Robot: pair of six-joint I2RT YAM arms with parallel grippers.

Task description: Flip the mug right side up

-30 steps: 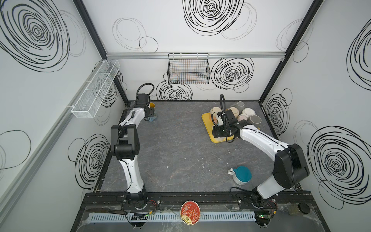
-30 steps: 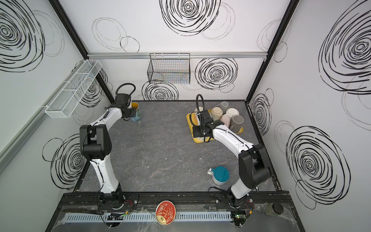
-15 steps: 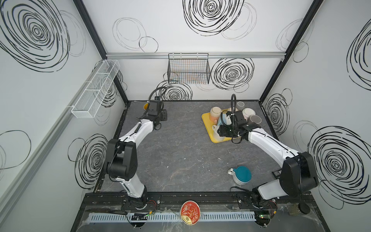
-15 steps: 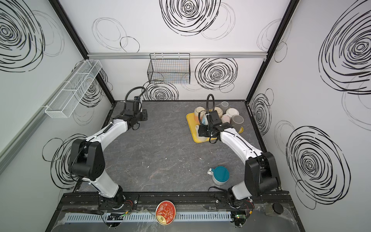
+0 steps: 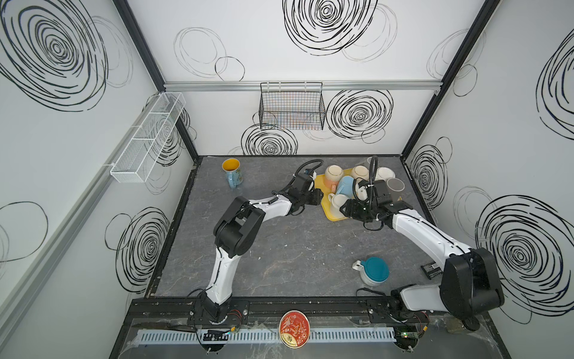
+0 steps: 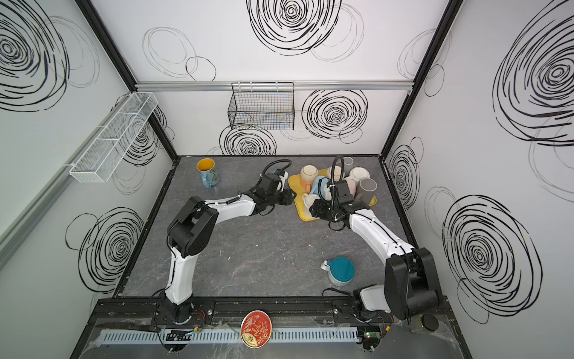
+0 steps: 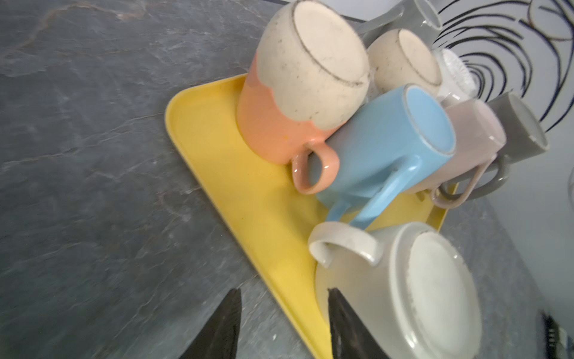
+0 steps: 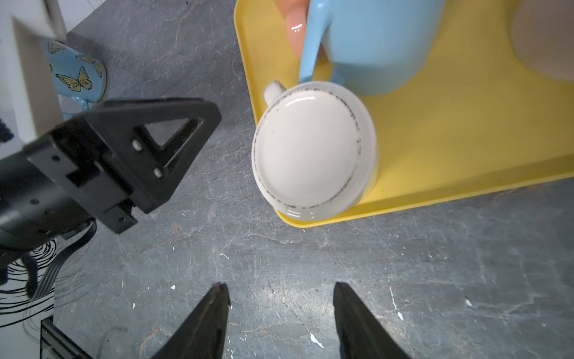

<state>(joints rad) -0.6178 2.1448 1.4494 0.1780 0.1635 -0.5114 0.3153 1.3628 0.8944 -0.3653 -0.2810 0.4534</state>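
I should next close my right gripper on the handle (image 8: 274,91) of the white mug at the yellow tray's front corner, beside my left gripper.
Several mugs stand upside down on a yellow tray (image 5: 332,215) (image 7: 217,130) (image 8: 450,124) at the back right. A white mug (image 5: 337,200) (image 6: 309,199) (image 7: 419,295) (image 8: 310,149) sits base up in the tray's front left corner. My left gripper (image 5: 320,197) (image 6: 292,196) (image 7: 284,290) is open just left of that corner, its jaws just short of the tray's rim and clear of the white mug. My right gripper (image 5: 343,209) (image 6: 313,209) (image 8: 281,287) is open over bare table just in front of the tray, holding nothing.
Behind the white mug, an orange-and-cream mug (image 5: 332,174) (image 7: 298,87) and a tilted light blue mug (image 5: 346,185) (image 7: 388,146) crowd the tray with pink, grey and cream ones. A butterfly mug (image 5: 231,174) stands upright at the back left. A teal-topped mug (image 5: 374,270) sits front right.
My left arm has swung from the butterfly mug at the back left across to the tray's left edge. My right gripper has drawn back off the tray toward its front edge.
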